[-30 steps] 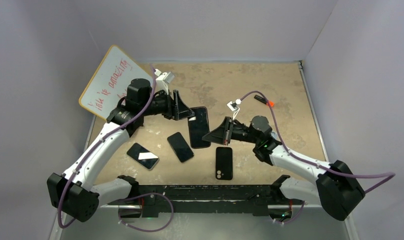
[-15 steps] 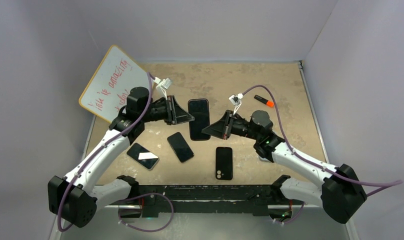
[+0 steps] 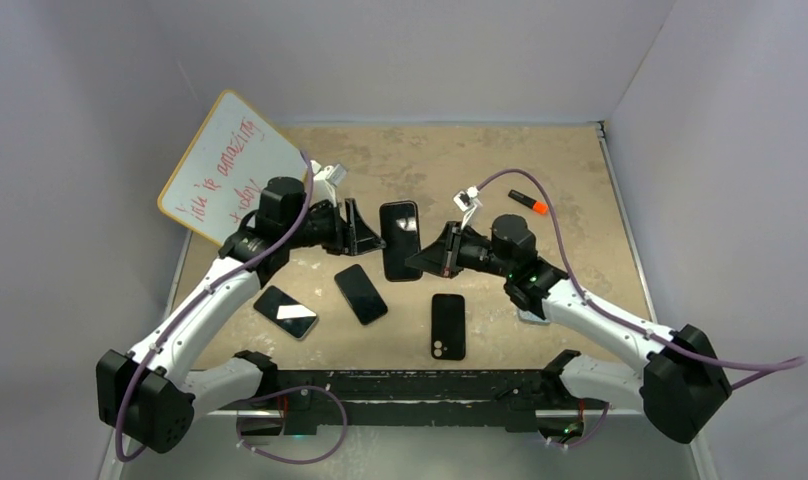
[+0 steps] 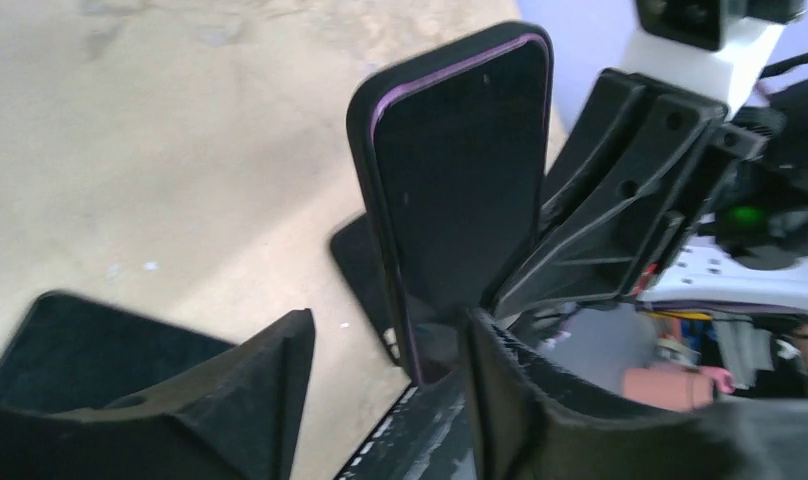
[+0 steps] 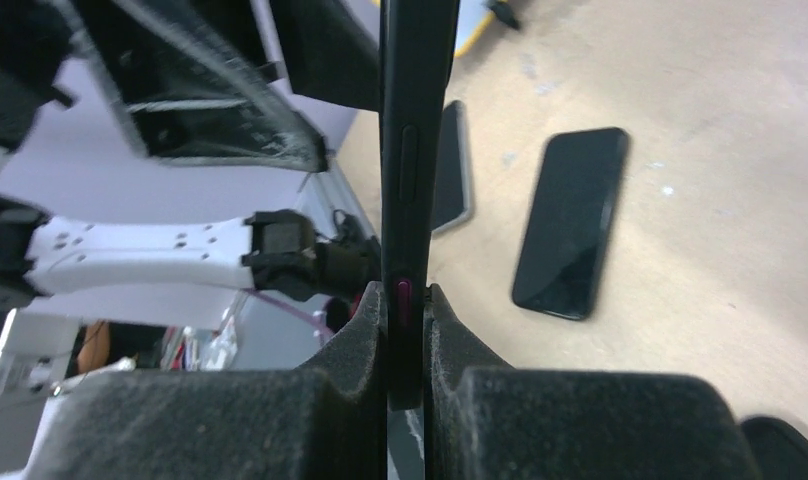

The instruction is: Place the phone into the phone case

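My right gripper is going to put the phone in its black case, now held off the table, down on the tan table (image 3: pixel 436 251) just behind the empty black phone case.
A black phone (image 3: pixel 400 240) with a purple rim showing inside a black phone case is held off the table between both arms. My right gripper (image 5: pixel 407 330) is shut on its lower edge, one pad on each flat face, and in the right wrist view I see the phone (image 5: pixel 410 150) edge-on. My left gripper (image 4: pixel 390 380) is open, and the phone's near end (image 4: pixel 450 190) lies between its fingers, close to the right finger (image 4: pixel 520 400), with a wide gap to the left finger (image 4: pixel 260 390). In the top view the left gripper (image 3: pixel 372 240) is at the phone's left side.
Two dark phones (image 3: pixel 286 312) (image 3: pixel 361 293) and a black one lying back-up (image 3: pixel 448 326) are on the tan table near the front. A whiteboard (image 3: pixel 225 165) leans at the back left. An orange-capped marker (image 3: pixel 528 202) lies at the right.
The right arm has carried the phone a little toward the back and straightened it. The left gripper narrowed beside the phone half a second ago and now stands wider again.
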Tool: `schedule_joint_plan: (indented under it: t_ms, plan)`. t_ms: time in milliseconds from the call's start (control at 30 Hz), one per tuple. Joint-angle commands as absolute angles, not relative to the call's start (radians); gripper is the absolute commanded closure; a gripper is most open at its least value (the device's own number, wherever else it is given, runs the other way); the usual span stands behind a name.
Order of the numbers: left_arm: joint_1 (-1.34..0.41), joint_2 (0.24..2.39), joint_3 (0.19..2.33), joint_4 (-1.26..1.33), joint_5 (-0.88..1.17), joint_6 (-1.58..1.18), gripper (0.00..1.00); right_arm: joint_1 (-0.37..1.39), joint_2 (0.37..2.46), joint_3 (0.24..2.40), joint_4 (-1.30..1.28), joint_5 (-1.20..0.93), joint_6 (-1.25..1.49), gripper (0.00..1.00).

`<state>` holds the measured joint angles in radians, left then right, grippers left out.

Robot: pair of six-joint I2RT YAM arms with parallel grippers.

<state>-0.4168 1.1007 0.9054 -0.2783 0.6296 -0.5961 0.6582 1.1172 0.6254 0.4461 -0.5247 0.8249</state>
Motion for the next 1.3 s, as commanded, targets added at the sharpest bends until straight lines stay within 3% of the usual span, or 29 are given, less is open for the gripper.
schedule_joint_plan:
  t_ms: [0,200,433,867,1000,1200,1267]
  plan:
    - [-0.413,1.071,0.963,-0.442,0.466,-0.408,0.38,0.639,1.126,0.721,0.318,-0.389,0.744,1.00]
    - [-0.413,1.032,0.928,-0.511,0.382,-0.322,0.16,0.582,1.243,0.802,0.129,-0.312,0.641,1.00]
    - [-0.413,0.983,0.827,-0.533,0.274,-0.267,0.12,0.440,1.442,0.883,0.113,-0.440,0.611,1.00]
    - [-0.413,0.984,0.768,-0.449,0.388,-0.260,0.03,0.412,1.674,0.930,0.155,-0.626,0.625,1.00]
    - [-0.413,0.999,0.775,-0.382,0.461,-0.406,0.03,0.412,1.596,0.867,0.295,-0.679,0.731,1.00]
    - [-0.413,1.057,0.724,-0.132,0.605,-0.719,0.19,0.418,1.442,0.685,0.659,-0.707,1.026,1.00]
    - [-0.413,1.074,0.696,-0.039,0.611,-0.797,0.20,0.425,1.398,0.661,0.708,-0.715,1.081,1.00]
